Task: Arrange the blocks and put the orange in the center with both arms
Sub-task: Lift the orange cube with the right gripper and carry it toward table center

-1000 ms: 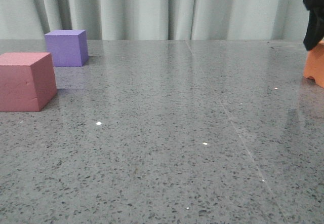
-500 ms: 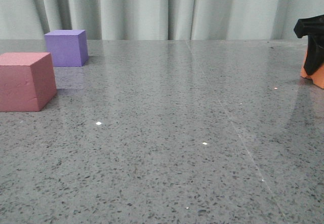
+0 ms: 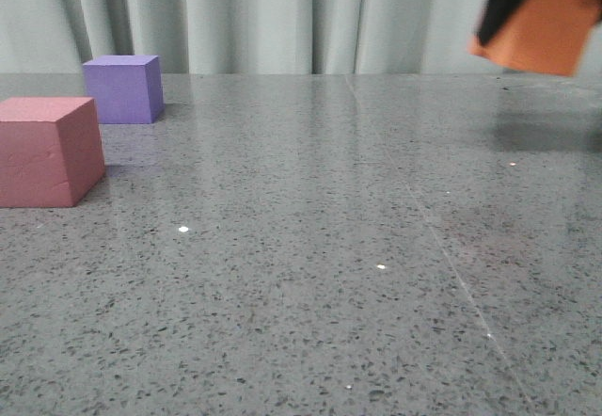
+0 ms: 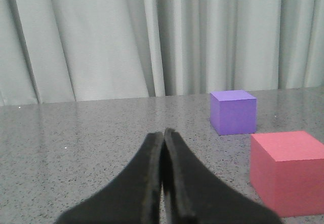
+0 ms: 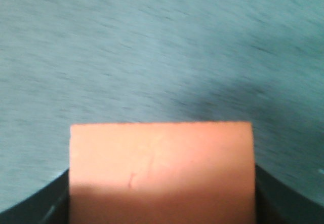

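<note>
I should release the orange cube from my right gripper on the tabletop, a cube's width inward from the purple cube (image 3: 273, 136).
The orange cube (image 3: 541, 30) hangs tilted in the air at the far right, well above the tabletop, with my right gripper (image 3: 527, 2) shut on it; dark fingers show at its left and right sides. In the right wrist view the orange cube (image 5: 161, 171) fills the space between the black fingers (image 5: 283, 196). The pink-red cube (image 3: 47, 151) sits at the left edge, the purple cube (image 3: 122, 88) just behind it. My left gripper (image 4: 163, 135) is shut and empty, with the purple cube (image 4: 233, 112) and pink-red cube (image 4: 288, 171) beside it, apart from it.
Grey speckled stone tabletop (image 3: 310, 237) stretches between the left cubes and the raised orange cube. Pale pleated curtains (image 3: 310, 16) close off the back edge of the table.
The orange cube, resting on the table at the right edge before, has been lifted up and leftward in my right gripper. The pink-red and purple cubes have not moved.
</note>
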